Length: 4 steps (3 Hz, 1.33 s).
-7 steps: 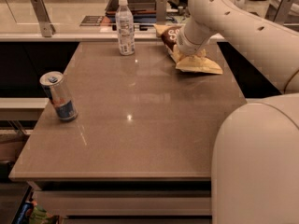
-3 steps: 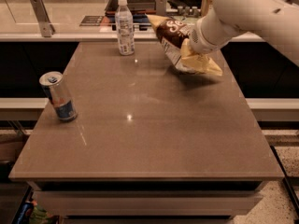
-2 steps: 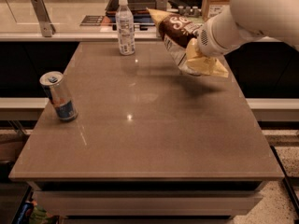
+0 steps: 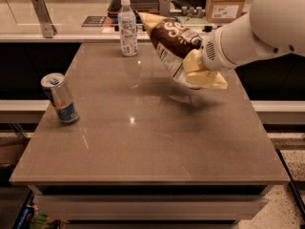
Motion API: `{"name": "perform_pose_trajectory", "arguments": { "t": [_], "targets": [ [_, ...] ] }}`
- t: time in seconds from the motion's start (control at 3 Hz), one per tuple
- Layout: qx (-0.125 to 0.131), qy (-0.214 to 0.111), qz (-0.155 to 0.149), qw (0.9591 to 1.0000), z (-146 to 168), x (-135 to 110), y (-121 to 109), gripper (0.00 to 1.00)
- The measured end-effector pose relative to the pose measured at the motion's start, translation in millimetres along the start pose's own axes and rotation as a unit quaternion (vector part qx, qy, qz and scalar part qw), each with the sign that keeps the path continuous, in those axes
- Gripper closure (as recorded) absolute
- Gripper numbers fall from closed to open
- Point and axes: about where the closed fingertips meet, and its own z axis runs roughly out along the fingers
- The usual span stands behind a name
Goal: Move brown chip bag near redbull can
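Note:
The robot's gripper should release the brown chip bag on the table (image 4: 149,99) in front of the water bottle, next to the redbull can.
The brown chip bag (image 4: 171,42) hangs tilted in the air above the table's back right part, with its shadow on the tabletop below. Its dark brown top points up and left, its pale yellow bottom down and right. My gripper (image 4: 194,63), at the end of the white arm coming in from the right, is shut on the bag's lower right part, and the bag mostly hides it. The redbull can (image 4: 59,98) stands upright near the table's left edge, far to the left of the bag.
A clear water bottle (image 4: 127,27) with a white cap stands at the back of the brown table (image 4: 143,142), just left of the bag. Behind the table runs a counter with a cardboard box (image 4: 226,4) and a metal bracket (image 4: 43,15).
The bag was lying at the table's back right. The gripper has lifted it off the table and carried it left and forward. The can and the bottle have not moved.

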Motion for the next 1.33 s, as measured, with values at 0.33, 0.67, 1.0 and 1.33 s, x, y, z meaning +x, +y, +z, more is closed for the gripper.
{"name": "perform_pose_trajectory", "arguments": {
  "t": [0.33, 0.67, 1.0, 1.33],
  "targets": [
    [-0.042, 0.013, -0.021, 0.9988, -1.4, 13.5, 27.5, 1.0],
    [-0.079, 0.044, -0.054, 0.9944, -3.8, 36.0, 60.1, 1.0],
    [-0.09, 0.058, -0.063, 0.9923, -9.4, 59.2, 88.4, 1.0],
    [-0.09, 0.057, -0.034, 0.9937, -11.3, 77.0, 111.7, 1.0]
  ]
}}
